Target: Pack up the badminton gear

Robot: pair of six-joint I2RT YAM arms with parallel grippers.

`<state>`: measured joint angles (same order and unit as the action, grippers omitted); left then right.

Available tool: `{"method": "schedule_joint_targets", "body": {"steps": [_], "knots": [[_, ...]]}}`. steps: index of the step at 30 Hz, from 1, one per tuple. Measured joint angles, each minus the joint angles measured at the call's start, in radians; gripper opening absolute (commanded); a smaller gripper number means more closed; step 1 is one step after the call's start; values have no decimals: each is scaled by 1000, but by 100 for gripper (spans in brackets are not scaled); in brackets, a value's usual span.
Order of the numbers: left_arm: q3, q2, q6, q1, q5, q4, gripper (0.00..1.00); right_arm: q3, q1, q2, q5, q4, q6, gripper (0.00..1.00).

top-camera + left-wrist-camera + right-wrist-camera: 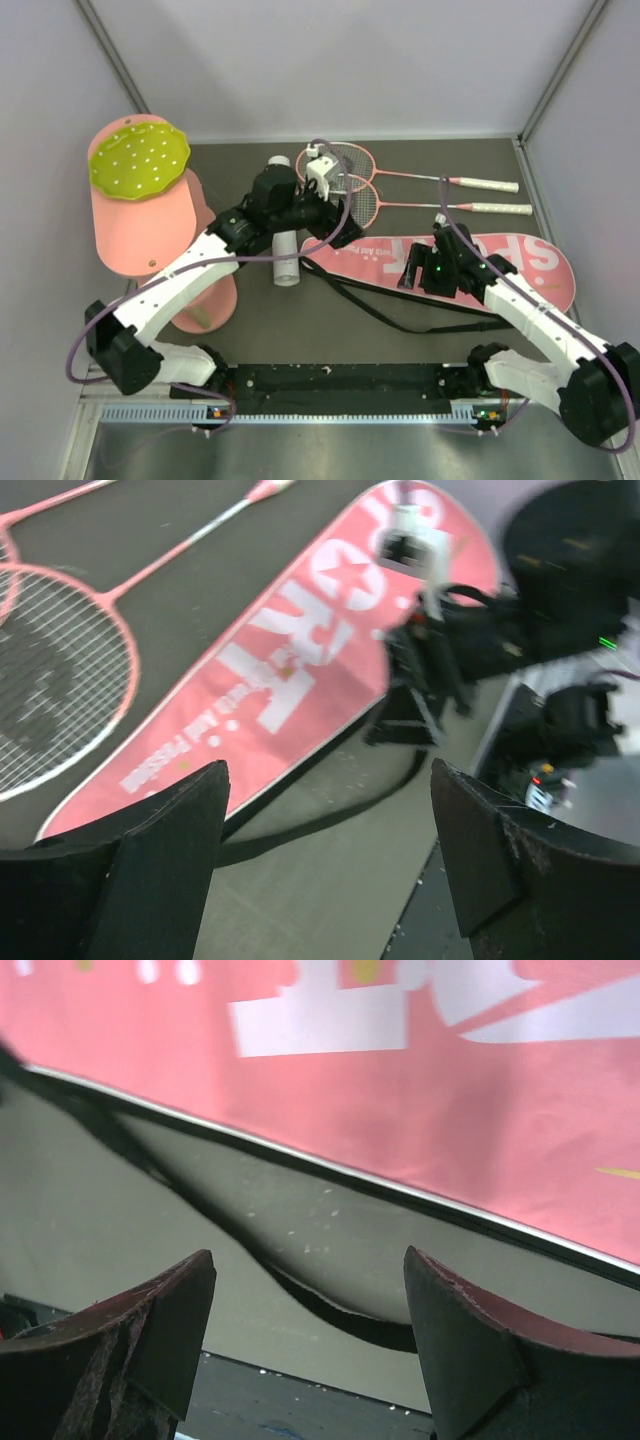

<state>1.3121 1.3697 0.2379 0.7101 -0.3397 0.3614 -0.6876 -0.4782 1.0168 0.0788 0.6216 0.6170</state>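
The pink bag should be taken next by my right gripper, which should go to the middle of the pink bag's near edge (460, 304) (605, 1262), in front of the "SPORT" lettering, and close there.
The pink bag (510, 265) lettered "SPORT" lies flat at the right, its black strap (400, 318) trailing toward me. Two pink-framed rackets (352, 162) lie behind it, white handles (490, 185) pointing right. A white tube (286, 258) lies partly under my left arm. No shuttlecocks show. My left gripper (340, 235) is open and empty above the bag's narrow end (290, 670), with a racket head (50, 700) to its left. My right gripper (418, 265) is open and empty just above the bag's near edge (450, 1090) and the strap (330, 1310).
A pink stand with oblong shelves and a yellow-green dotted disc (138, 163) is at the back left, with a pink round base (205, 305) nearer me. A black strip (340, 385) runs along the near table edge. Grey walls close in the table.
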Motion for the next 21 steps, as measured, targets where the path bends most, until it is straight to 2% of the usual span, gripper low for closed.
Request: {"method": "schedule_joint_targets", "body": {"steps": [3, 6, 11, 14, 18, 21], "knots": [[-122, -101, 4, 8, -116, -120, 84, 8, 67, 55, 14, 3, -3, 76], [-238, -176, 5, 23, -201, -209, 85, -18, 76, 151, 11, 29, -53, 76], [-406, -304, -14, 58, -243, -273, 84, -121, 71, 313, -21, 64, -146, 76], [-454, -361, -40, 68, -237, -278, 82, -181, 52, 371, -28, 70, -190, 77], [-460, -385, -74, 70, -223, -262, 79, -292, -37, 479, -128, 96, -272, 77], [-470, -401, -87, 71, -222, -258, 76, -346, -68, 544, -159, 104, -272, 77]]}}
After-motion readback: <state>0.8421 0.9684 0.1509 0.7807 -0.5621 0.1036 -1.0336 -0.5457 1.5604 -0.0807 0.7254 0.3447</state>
